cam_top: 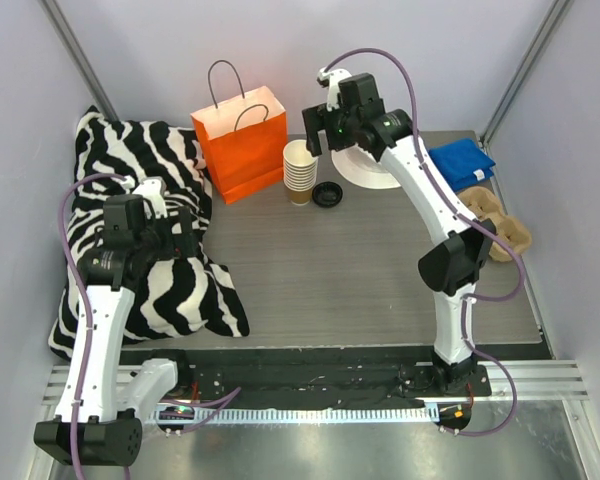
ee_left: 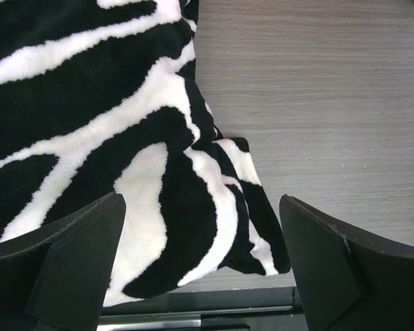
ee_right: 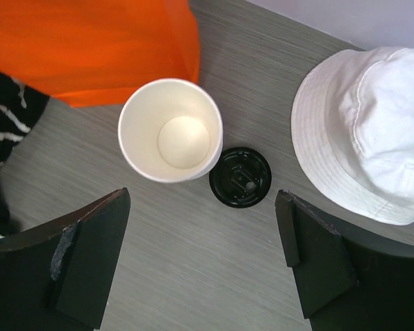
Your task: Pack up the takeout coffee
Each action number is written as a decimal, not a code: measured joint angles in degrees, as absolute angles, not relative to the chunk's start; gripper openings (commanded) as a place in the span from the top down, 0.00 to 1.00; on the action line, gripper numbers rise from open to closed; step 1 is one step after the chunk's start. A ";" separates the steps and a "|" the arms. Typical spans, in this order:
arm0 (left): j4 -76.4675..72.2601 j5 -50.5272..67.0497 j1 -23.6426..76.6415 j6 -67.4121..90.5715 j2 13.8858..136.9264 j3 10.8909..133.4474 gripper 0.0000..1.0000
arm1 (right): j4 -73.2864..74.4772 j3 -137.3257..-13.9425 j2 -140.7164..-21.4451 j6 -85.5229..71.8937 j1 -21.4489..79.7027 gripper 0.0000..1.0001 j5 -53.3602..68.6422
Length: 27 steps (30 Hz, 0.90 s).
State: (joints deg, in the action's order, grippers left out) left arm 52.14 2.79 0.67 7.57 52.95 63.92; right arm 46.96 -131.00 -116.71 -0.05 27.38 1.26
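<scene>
The robot's right gripper needs to next move to the top paper cup's rim [cam_top: 316, 157] [ee_right: 218, 147], on the side nearest the black lid, and close there.
No lidded cup shows here, so the takeout coffee itself is out of view. A round black lid [cam_top: 327, 194] [ee_right: 240, 177] lies flat on the grey table beside a stack of lidless paper cups [cam_top: 299, 168] [ee_right: 171, 131] with cream insides. An orange paper bag [cam_top: 242, 150] [ee_right: 90, 41] stands just left of the stack. My right gripper [cam_top: 316, 140] [ee_right: 201, 207] hovers open above the lid and the stack, nothing between its fingers. My left gripper [cam_top: 177, 243] [ee_left: 200, 207] is open over the zebra blanket's corner.
A zebra-striped blanket [cam_top: 130, 200] [ee_left: 90, 103] covers the left side. A white hat [cam_top: 365, 172] [ee_right: 366, 131] lies right of the lid. At the back right are a blue cloth [cam_top: 462, 160] and a brown pulp carrier [cam_top: 500, 225].
</scene>
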 measured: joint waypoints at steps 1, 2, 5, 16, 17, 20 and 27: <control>51.81 2.61 0.67 7.64 52.86 63.79 0.00 | 46.59 -131.55 -117.51 -1.06 27.38 0.09 0.75; 51.35 2.48 0.67 7.77 52.69 63.46 0.00 | 46.26 -132.16 -118.45 -2.15 27.35 0.11 0.14; 50.72 2.04 0.67 8.32 52.23 62.74 0.00 | 44.77 -133.14 -120.36 -4.67 27.35 0.20 -1.76; 49.47 1.74 0.67 9.10 51.83 62.26 0.00 | 42.89 -134.06 -124.51 -7.94 28.18 0.39 -5.74; 49.39 1.72 0.67 9.19 51.79 62.13 0.00 | 42.87 -134.15 -124.88 -8.05 28.18 0.39 -5.93; 49.12 1.72 0.67 9.61 51.44 61.52 0.00 | 42.83 -134.47 -125.80 -8.19 28.29 0.42 -6.48; 48.88 1.72 0.67 9.93 50.22 60.51 0.00 | 42.00 -134.82 -128.05 -8.86 28.34 0.53 -6.79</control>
